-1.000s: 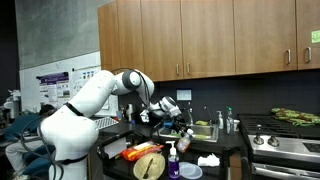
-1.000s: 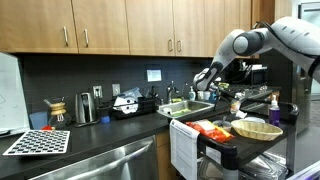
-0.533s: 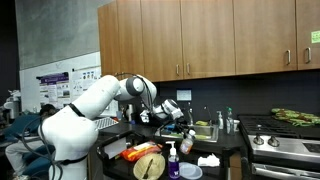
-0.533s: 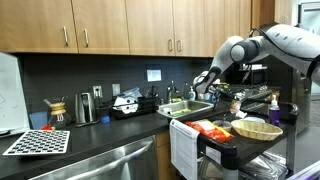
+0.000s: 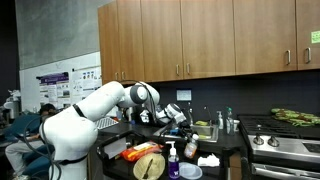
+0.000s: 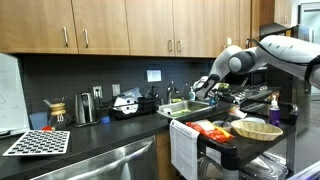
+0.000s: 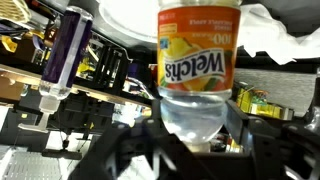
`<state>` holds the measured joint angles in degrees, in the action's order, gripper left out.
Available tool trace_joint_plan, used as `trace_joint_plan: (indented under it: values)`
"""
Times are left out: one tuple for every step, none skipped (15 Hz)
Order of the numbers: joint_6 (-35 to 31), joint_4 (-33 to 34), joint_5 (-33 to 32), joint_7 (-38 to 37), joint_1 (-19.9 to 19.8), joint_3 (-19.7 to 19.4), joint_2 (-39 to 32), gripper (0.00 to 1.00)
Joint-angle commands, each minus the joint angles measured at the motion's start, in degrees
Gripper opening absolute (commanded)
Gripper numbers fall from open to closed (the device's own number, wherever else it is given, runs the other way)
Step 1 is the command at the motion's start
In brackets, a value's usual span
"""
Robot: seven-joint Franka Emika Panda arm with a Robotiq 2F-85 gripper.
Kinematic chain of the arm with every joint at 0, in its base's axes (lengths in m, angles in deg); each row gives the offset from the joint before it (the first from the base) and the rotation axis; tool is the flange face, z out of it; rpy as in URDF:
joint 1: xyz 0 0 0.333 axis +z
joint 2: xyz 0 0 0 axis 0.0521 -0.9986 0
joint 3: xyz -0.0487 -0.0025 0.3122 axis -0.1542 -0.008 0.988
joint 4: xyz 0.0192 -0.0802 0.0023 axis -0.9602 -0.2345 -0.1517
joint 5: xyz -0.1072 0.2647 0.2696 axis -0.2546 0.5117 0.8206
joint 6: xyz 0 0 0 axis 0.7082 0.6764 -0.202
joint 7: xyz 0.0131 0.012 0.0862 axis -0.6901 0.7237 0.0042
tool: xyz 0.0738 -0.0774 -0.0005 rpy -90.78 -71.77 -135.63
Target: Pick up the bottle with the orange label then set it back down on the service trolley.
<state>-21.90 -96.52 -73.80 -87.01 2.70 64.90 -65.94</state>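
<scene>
Next, I let go of the bottle with the orange label between the purple pump bottle and the white cloth (image 5: 188, 159) with my gripper. The bottle is now held low over the service trolley.
In the wrist view, a clear bottle with an orange label (image 7: 197, 60) fills the middle of the picture. My gripper (image 7: 193, 125) is shut on its clear part just past the label. The bottle's far end runs out of the frame, so I cannot tell whether it touches anything. In both exterior views the white arm bends low, with the gripper (image 5: 181, 115) (image 6: 205, 88) down over the service trolley (image 6: 226, 150) and its black top. The bottle with its orange label can be seen at the gripper in those views.
On the trolley stand a purple pump bottle (image 7: 65, 50) (image 5: 173, 160), a woven basket (image 6: 256, 129), a red snack bag (image 6: 208, 129), a white cloth (image 5: 208, 160) and a white bowl (image 5: 190, 172). The counter with sink (image 6: 185, 107) lies behind; a stove (image 5: 280, 145) is beside it.
The arm has folded lower and carried the gripper with the bottle down toward the trolley top. The jaws have kept the same hold.
</scene>
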Motion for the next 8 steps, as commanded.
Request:
trace_joint_plan:
  values:
    - [3.0, 7.39, 0.16, 0.9, -0.78, -0.26, -4.59, 0.38]
    - [3.16, 8.34, 0.16, 1.04, -0.86, -0.31, -5.29, 0.38]
    - [3.4, 9.32, 0.22, 1.09, -0.94, -0.37, -6.0, 0.38]
    - [3.84, 10.31, 0.26, 1.2, -0.97, -0.44, -6.73, 0.38]
    - [4.1, 11.09, 0.18, 1.37, -1.0, -0.53, -7.41, 0.38]
    - [4.54, 12.03, 0.11, 1.48, -1.0, -0.64, -8.19, 0.38]
    - [4.97, 12.84, 0.07, 1.65, -1.01, -0.75, -8.82, 0.38]
    - [5.31, 13.68, 0.1, 1.92, -1.07, -0.79, -9.47, 0.38]
